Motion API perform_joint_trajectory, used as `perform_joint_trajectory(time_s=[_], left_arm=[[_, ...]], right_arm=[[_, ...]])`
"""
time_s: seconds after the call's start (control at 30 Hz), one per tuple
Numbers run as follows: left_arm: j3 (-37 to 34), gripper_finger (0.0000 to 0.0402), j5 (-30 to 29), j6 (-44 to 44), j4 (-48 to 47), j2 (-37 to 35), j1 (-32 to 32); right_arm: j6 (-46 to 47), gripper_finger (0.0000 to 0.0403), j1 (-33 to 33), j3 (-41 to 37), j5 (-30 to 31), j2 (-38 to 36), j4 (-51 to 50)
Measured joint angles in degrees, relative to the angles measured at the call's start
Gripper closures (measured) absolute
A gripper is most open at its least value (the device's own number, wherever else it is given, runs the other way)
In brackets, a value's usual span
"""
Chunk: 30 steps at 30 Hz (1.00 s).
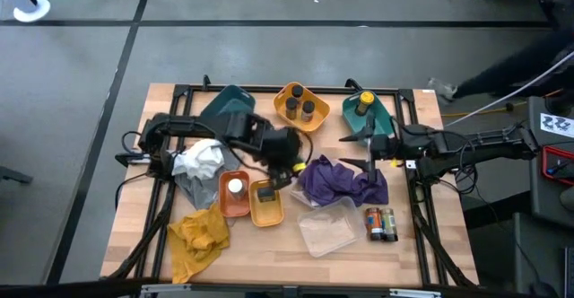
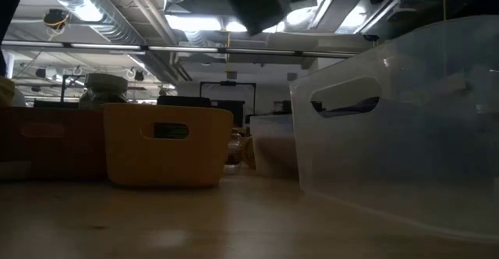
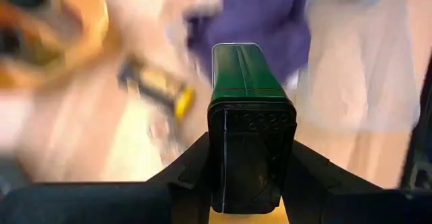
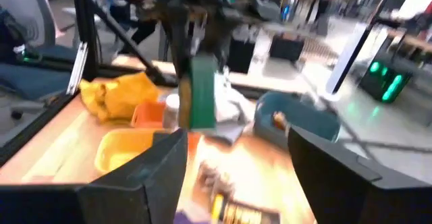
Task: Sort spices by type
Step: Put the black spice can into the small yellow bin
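Observation:
Next, my left gripper needs to bring the green tin, still held high and off to the side of the yellow tray, down and set it free in the empty near half of the yellow tray (image 1: 267, 214), beside the dark tin.
My left gripper (image 1: 285, 168) (image 3: 251, 163) hangs over the table's middle, shut on a dark green flat tin (image 3: 248, 109) held high and off to the side of the yellow tray (image 1: 266, 210). The right wrist view shows that tin (image 4: 201, 92) upright, higher than the yellow tray (image 4: 125, 150). A dark tin (image 1: 267, 192) lies in that tray. The orange tray (image 1: 235, 193) holds a white-lidded jar (image 1: 235, 187). Three jars (image 1: 300, 109) stand in the round orange tray, and a yellow-lidded jar (image 1: 365, 99) stands in the teal tray. Two jars (image 1: 379, 223) lie on the table. My right gripper (image 1: 357, 151) (image 4: 236, 156) waits open, right of the purple cloth. My left gripper pinches the green tin between its two fingers (image 3: 192, 166), one on each broad side of the tin's near end (image 3: 251, 143). The tin points straight out ahead of the fingers and is lifted clear, hanging upright, high and off to the side of the yellow tray.
A purple cloth (image 1: 345, 179), a grey-white cloth (image 1: 199, 163) and a yellow cloth (image 1: 199, 235) lie around the trays. A clear plastic box (image 1: 327, 228) sits near the front edge. A second teal tray (image 1: 229, 105) is at the far left. A small yellow-ended jar (image 1: 300, 166) lies beside the left gripper.

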Motion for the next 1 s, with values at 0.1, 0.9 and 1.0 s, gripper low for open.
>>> perform_joint_trajectory(time_s=[0.1, 0.9, 1.0], left_arm=[[0.0, 0.0288, -0.04, -5.06, -3.34, 0.43, -2.71], [-0.02, 0.0286, 5.65, -8.79, -8.78, 14.75, -12.5], [0.0, 0.0286, 6.35, -8.7, -8.94, 16.0, -12.8]], right_arm=[[2.34, 0.0146, 0.0, 0.0, 0.02, -0.02, -3.53], [7.15, 0.0146, 0.0, -0.04, -0.46, 0.07, -14.95], [7.15, 0.0146, 0.0, -0.04, -0.46, 0.07, -15.02]])
